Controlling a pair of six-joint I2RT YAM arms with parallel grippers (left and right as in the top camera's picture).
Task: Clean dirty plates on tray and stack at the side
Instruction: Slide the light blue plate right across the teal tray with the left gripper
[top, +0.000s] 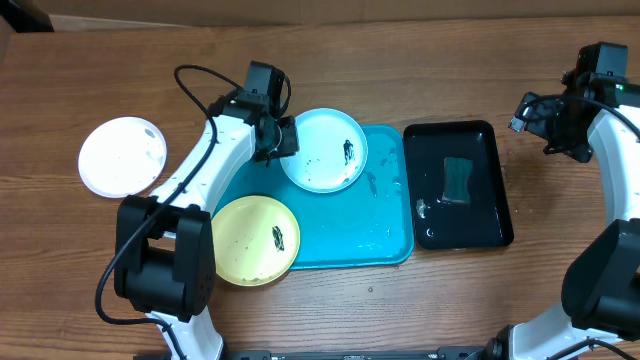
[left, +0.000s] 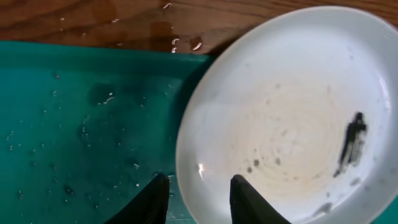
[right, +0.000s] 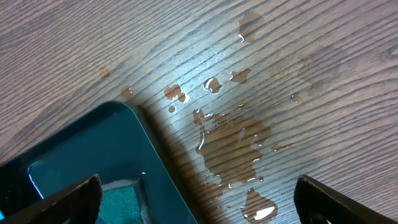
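The light blue plate sticks out over the far rim of the turquoise tray, so my left gripper should take the plate's edge (top: 289, 170) and move it inside the tray before cleaning.
A light blue plate (top: 322, 150) with dark smears lies at the middle of the turquoise tray's far edge, overhanging its rim. My left gripper (top: 283, 140) is at that plate's left edge. In the left wrist view the plate (left: 286, 118) rests on the wet tray (left: 74, 124), and the left gripper (left: 199, 177) straddles the rim, jaws apart with gaps on both sides. A yellow-green plate (top: 255, 240) with one smear overlaps the tray's near left corner. A white plate (top: 122, 156) lies on the table at far left. My right gripper (top: 558, 128) hangs wide open at the right.
A black glossy tray (top: 480, 135) holding water and a green sponge (top: 458, 180) stands right of the turquoise tray. In the right wrist view the right gripper (right: 198, 186) is above the black tray's corner (right: 93, 143) and a water puddle (right: 233, 140) on the wood.
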